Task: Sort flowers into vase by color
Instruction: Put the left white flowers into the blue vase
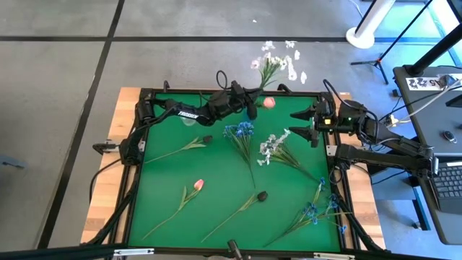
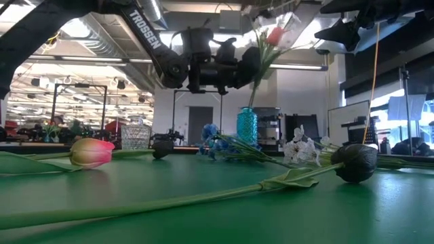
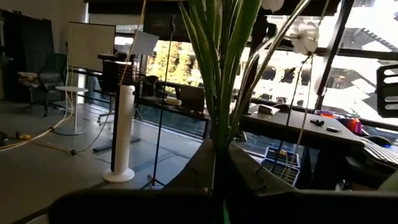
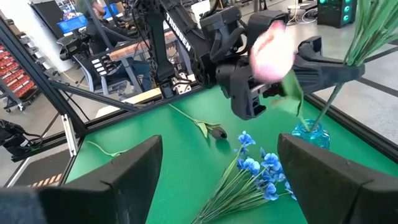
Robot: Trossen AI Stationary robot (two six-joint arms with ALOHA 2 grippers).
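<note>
My left gripper is going to let go of the white spray in the blue vase, on the mat (image 1: 232, 116) just past the blue cluster.
My left gripper (image 2: 239, 68) is up at the far edge, above the blue glass vase (image 2: 247, 126), shut on a spray of white blossoms (image 1: 278, 61). The spray's heads lean out past the table's far edge. A pink tulip (image 4: 273, 53) stands up beside the spray, its leaf running down to the blue vase (image 4: 311, 134). My right gripper (image 1: 307, 124) hovers open near the right edge and touches nothing. On the green mat lie a blue cluster (image 1: 240, 131), a white spray (image 1: 274, 144), a pink tulip (image 1: 197, 185), two dark tulips (image 1: 261, 195) (image 1: 207, 139) and another blue stem (image 1: 314, 209). My left gripper pinches the white spray's bundle of green stems (image 3: 217, 149) between its two fingers, well below the blossoms, with the fingers lying across the stems. The spray is lifted off the mat and stands tilted, its lower stems (image 2: 252, 102) reaching down to the blue vase's mouth.
A clear glass vase (image 2: 135, 133) stands at the far side, left of the blue one. A black frame (image 1: 144, 94) edges the mat. The mat's near left part has bare room around the pink tulip. Beyond the right edge are a desk and a laptop (image 1: 447, 180).
</note>
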